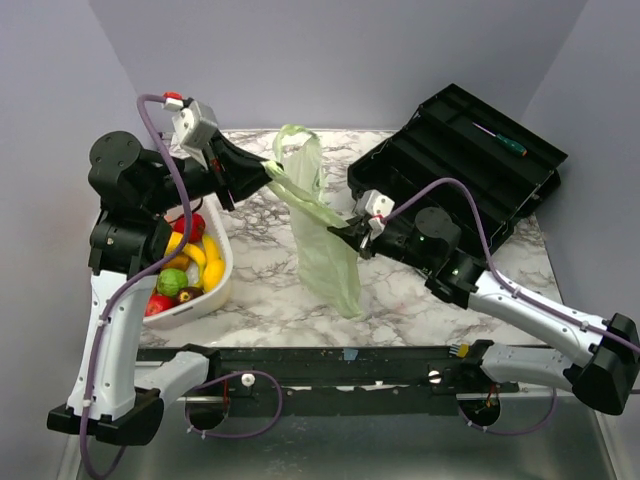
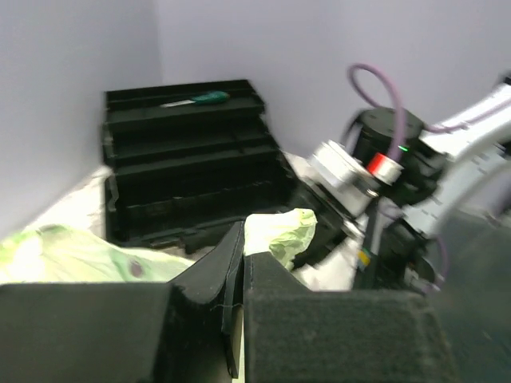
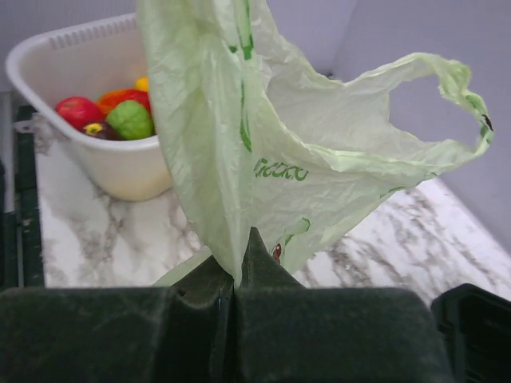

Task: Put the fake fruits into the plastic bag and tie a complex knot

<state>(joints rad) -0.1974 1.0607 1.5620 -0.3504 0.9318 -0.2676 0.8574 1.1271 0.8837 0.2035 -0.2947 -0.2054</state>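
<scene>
I am pinching the printed side of the plastic bag well below its rim with my right gripper, so it should open, back off and take the bag nearer its opening (image 3: 339, 155).
The pale green plastic bag (image 1: 322, 240) hangs stretched between both grippers above the marble table (image 1: 400, 295). My left gripper (image 1: 268, 172) is shut on a handle of the plastic bag (image 2: 281, 230) at its upper left. My right gripper (image 1: 338, 230) is shut on the plastic bag (image 3: 263, 152) at its right edge; one handle loop (image 3: 447, 104) stands free. The fake fruits (image 1: 185, 265), red, yellow, orange and green, lie in the white basket (image 1: 215, 292) at the left and also show in the right wrist view (image 3: 112, 116). No knot shows.
An open black toolbox (image 1: 460, 165) with a green screwdriver (image 1: 500, 138) stands at the back right; it also shows in the left wrist view (image 2: 192, 159). A black rail (image 1: 330, 365) runs along the near edge. The white basket (image 3: 56, 60) sits to the left of the bag.
</scene>
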